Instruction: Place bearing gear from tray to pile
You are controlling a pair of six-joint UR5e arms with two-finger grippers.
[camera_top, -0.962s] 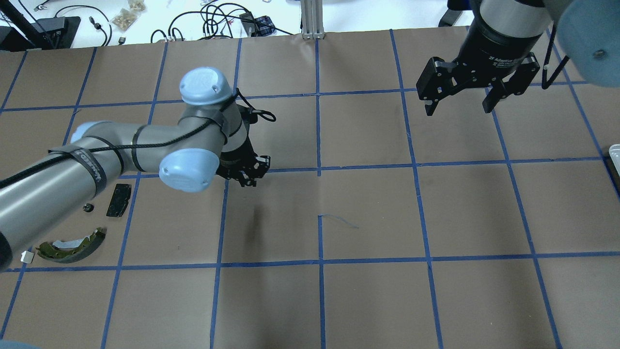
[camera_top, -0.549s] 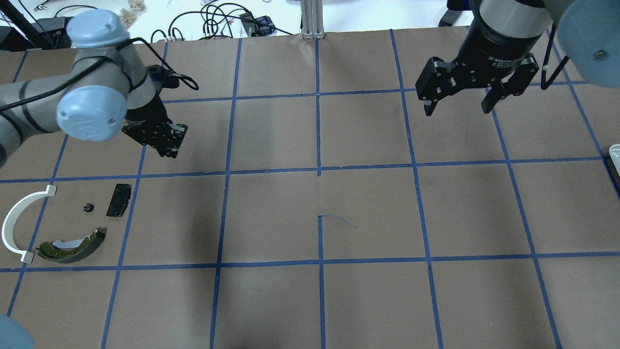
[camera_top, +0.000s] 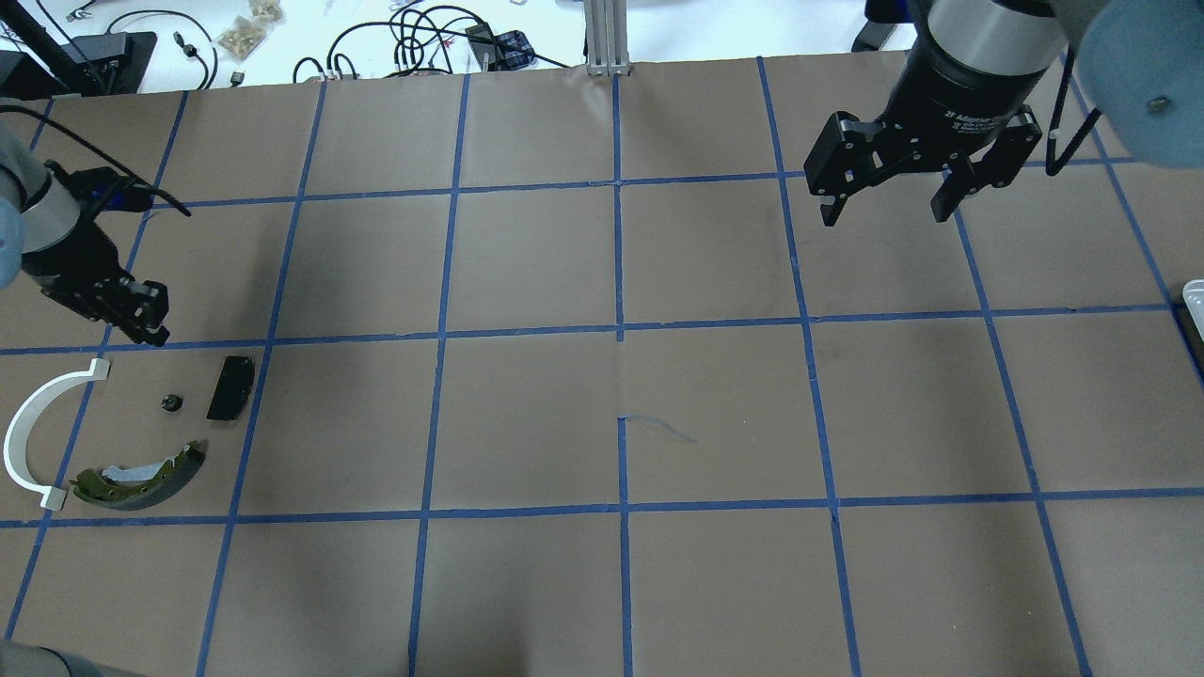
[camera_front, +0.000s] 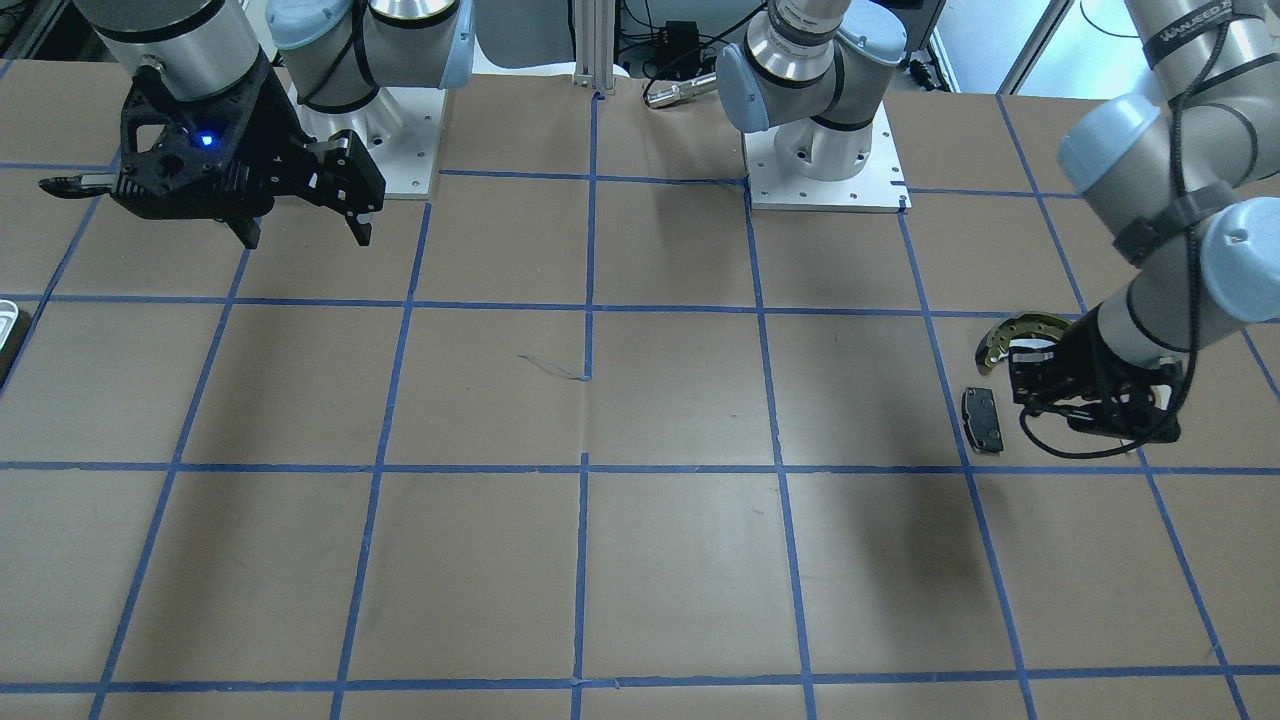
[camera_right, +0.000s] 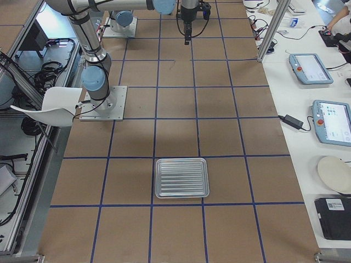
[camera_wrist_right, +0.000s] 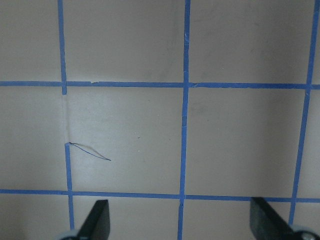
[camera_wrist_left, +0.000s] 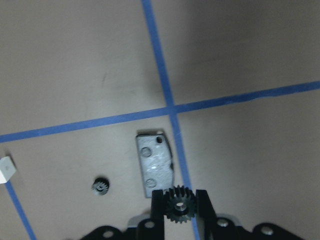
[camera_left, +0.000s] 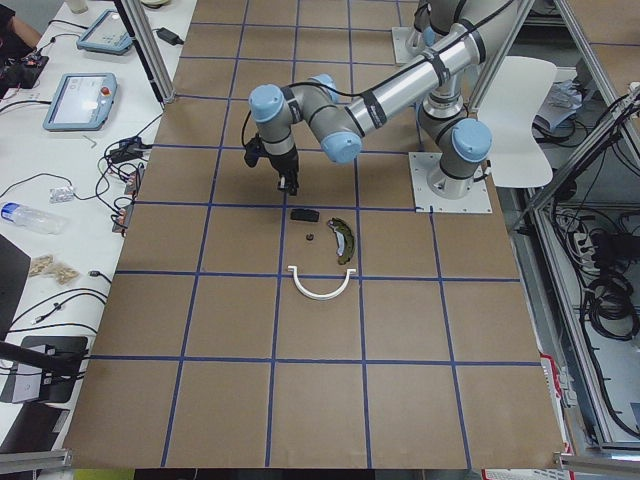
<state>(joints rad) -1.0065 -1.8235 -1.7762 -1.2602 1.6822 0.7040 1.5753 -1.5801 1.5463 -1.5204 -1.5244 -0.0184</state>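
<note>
The bearing gear, now held above the black pad, will be let go by my left gripper beside the other small black gear [camera_front: 1054,402] [camera_wrist_left: 80,196], away from the black rectangular pad.
My left gripper [camera_top: 150,324] is shut on a small black bearing gear [camera_wrist_left: 180,206], held between its fingertips above the table just behind the pile. It is hidden in the front view [camera_front: 1022,378]. The pile holds an olive-gold brake shoe [camera_top: 141,475], a white plastic arc [camera_top: 28,437], a black rectangular pad [camera_top: 230,387] and another small black gear [camera_top: 170,403]. The pad [camera_wrist_left: 155,167] lies right below the held gear. My right gripper [camera_top: 884,202] is open and empty, high at the far right. The tray [camera_right: 182,178] is a silver ribbed tray, seen whole in the right exterior view.
The table is brown paper with a blue tape grid. Only a sliver of the tray [camera_top: 1195,301] shows at the overhead view's right edge. Cables and small items lie beyond the table's far edge. A faint blue scribble [camera_top: 658,428] marks the middle.
My left arm has swung from the table's middle to the far left, carrying the gear to just behind the pile. The white arc has come into view. The right arm has hardly moved.
</note>
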